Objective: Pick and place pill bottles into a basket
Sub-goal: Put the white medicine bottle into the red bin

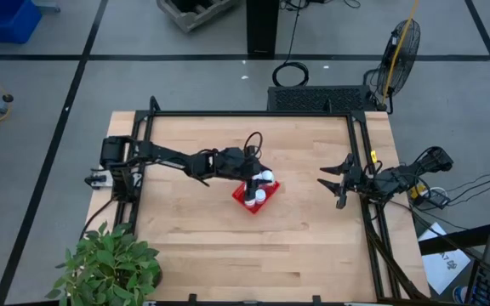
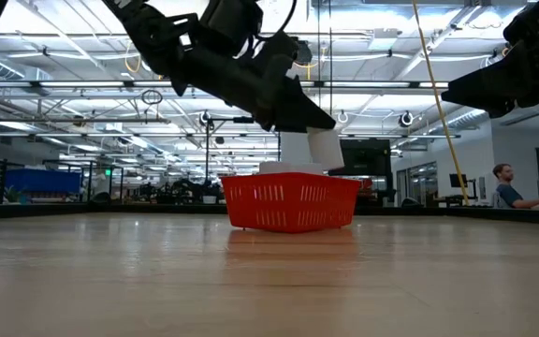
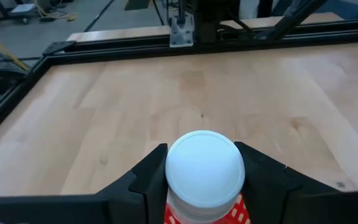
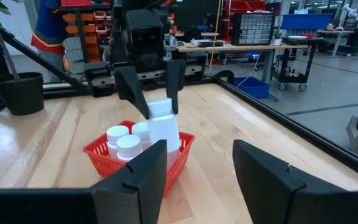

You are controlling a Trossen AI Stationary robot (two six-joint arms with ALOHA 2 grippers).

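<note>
My left gripper is going to let go of the white pill bottle in the red mesh basket's corner [image 1: 266, 186] [image 3: 222, 206] closest to my right gripper.
My left gripper [image 1: 257, 176] is shut on a white pill bottle [image 4: 164, 127] over the red mesh basket [image 1: 247, 201] at the table's middle. The bottle's lower end is at about the height of the basket's rim [image 2: 291, 180]. Three more white bottles [image 4: 129, 140] stand in the basket [image 4: 104, 159]. In the left wrist view the held bottle's round cap [image 3: 204, 167] shows between the fingers. My right gripper [image 1: 331, 181] is open and empty at the table's right side, facing the basket; its fingers frame the right wrist view [image 4: 197, 180]. My left gripper pinches the bottle's upper end, at the cap [image 4: 160, 107], between its two fingers [image 3: 151, 177], one on each side. The fingers slant down from the table's left side. The bottle hangs nearly upright, cap up, its lower end over the basket.
A black metal frame [image 1: 253, 114] runs around the wooden table. A potted plant [image 1: 109, 263] stands at the near left corner. Bare wood lies between the basket and my right gripper. A person [image 2: 511, 187] sits far off in the room.
</note>
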